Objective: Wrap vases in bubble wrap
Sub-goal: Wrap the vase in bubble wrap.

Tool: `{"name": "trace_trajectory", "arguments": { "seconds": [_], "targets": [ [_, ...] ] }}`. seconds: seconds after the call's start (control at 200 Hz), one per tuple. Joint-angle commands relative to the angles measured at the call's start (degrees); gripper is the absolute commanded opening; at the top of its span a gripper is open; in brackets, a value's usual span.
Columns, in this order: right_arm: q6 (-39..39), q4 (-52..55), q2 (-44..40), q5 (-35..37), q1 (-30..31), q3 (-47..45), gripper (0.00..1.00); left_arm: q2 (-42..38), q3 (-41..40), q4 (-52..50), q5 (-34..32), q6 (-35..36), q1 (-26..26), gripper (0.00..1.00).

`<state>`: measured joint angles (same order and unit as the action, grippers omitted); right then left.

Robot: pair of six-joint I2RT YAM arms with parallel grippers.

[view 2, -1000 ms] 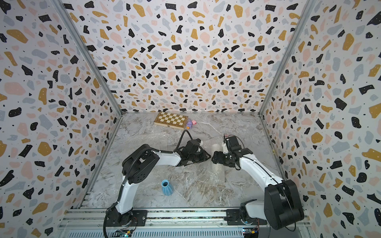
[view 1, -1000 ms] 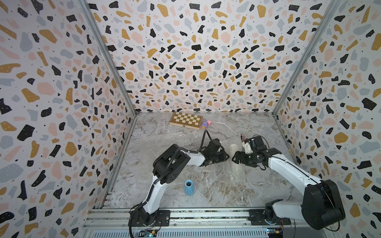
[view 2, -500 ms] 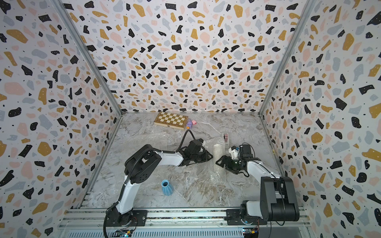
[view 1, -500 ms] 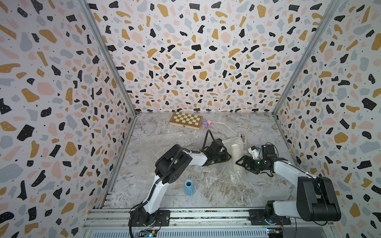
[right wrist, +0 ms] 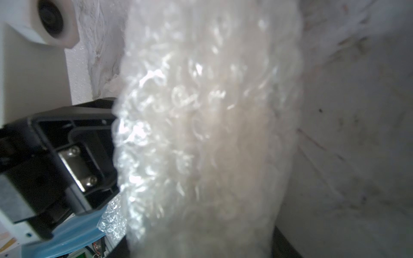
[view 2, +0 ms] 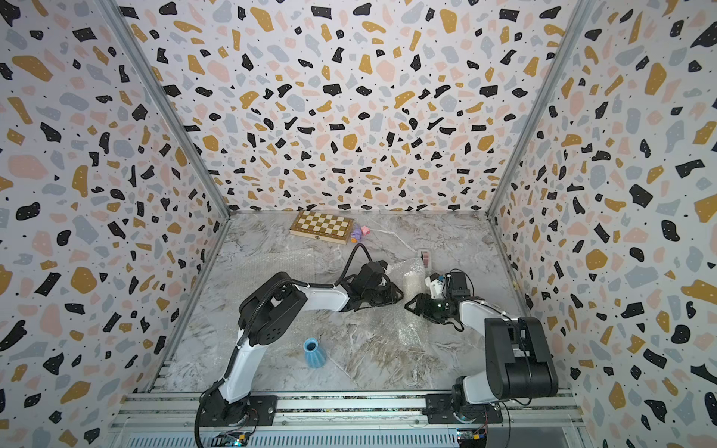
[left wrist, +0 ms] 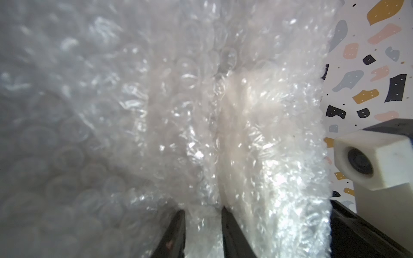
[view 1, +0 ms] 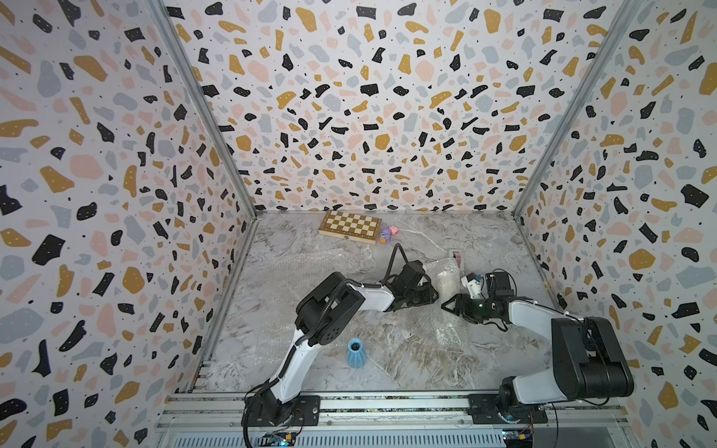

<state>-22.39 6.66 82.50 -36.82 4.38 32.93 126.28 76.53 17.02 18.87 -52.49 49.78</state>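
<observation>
The bubble wrap's fold is pinched by my left gripper close against the cream vase, so next I take the bubble wrap farther back (left wrist: 150,191) while my right gripper rolls the vase over.
The cream vase (view 1: 445,280) lies on its side at the middle right, swathed in bubble wrap (left wrist: 257,138). My left gripper (view 1: 431,295) reaches it from the left, and in the left wrist view its gripper (left wrist: 203,215) is shut on a fold of the wrap. My right gripper (view 1: 445,306) comes from the right at the vase's foot. In the right wrist view the wrapped vase (right wrist: 201,134) fills the gap of that gripper (right wrist: 201,245), whose dark fingers (right wrist: 285,243) press its sides. The blue vase (view 1: 356,353) stands bare near the front. More bubble wrap (view 1: 310,267) lies flat at the left.
A chessboard (view 1: 349,227) and small toys (view 1: 388,232) lie at the back wall. A small white and pink item (view 1: 458,258) stands behind the cream vase. Loose wrap (view 1: 446,329) trails toward the front. Patterned walls enclose three sides.
My right arm has changed its bend, and its gripper has moved a little toward the front, beside the vase. My left gripper has hardly moved.
</observation>
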Motion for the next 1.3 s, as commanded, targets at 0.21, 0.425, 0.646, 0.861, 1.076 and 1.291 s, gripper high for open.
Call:
{"name": "trace_trajectory", "arguments": {
  "seconds": [0.21, 0.425, 0.646, 0.861, 1.076, 1.291],
  "targets": [
    [0.38, 13.57, -1.99, 24.62, 8.07, 6.61, 0.49, -10.43, -10.8, 1.85, 0.47, -1.38, -3.55, 0.52],
    [-1.57, 18.22, -0.34, 36.31, 15.51, 10.52, 0.49, -15.54, -13.43, 1.26, -0.24, -5.34, -4.43, 0.62],
    [-4.29, 20.06, 2.25, 42.92, 21.92, 13.42, 0.49, -11.57, -10.41, 3.0, 1.24, -8.92, -4.43, 0.61],
    [-6.78, 21.61, 5.7, 45.92, 26.24, 15.76, 0.5, -8.09, -8.16, 2.88, 2.09, -8.04, -4.47, 0.54],
    [-9.81, 23.82, 8.02, 48.46, 29.31, 17.75, 0.54, -4.64, -7.37, 3.41, 2.04, -8.23, -4.49, 0.37],
    [-10.65, 25.73, 7.94, 47.1, 31.65, 20.99, 0.7, -3.77, -8.02, 3.68, 1.53, -7.48, -4.43, 0.25]
  ]
}}
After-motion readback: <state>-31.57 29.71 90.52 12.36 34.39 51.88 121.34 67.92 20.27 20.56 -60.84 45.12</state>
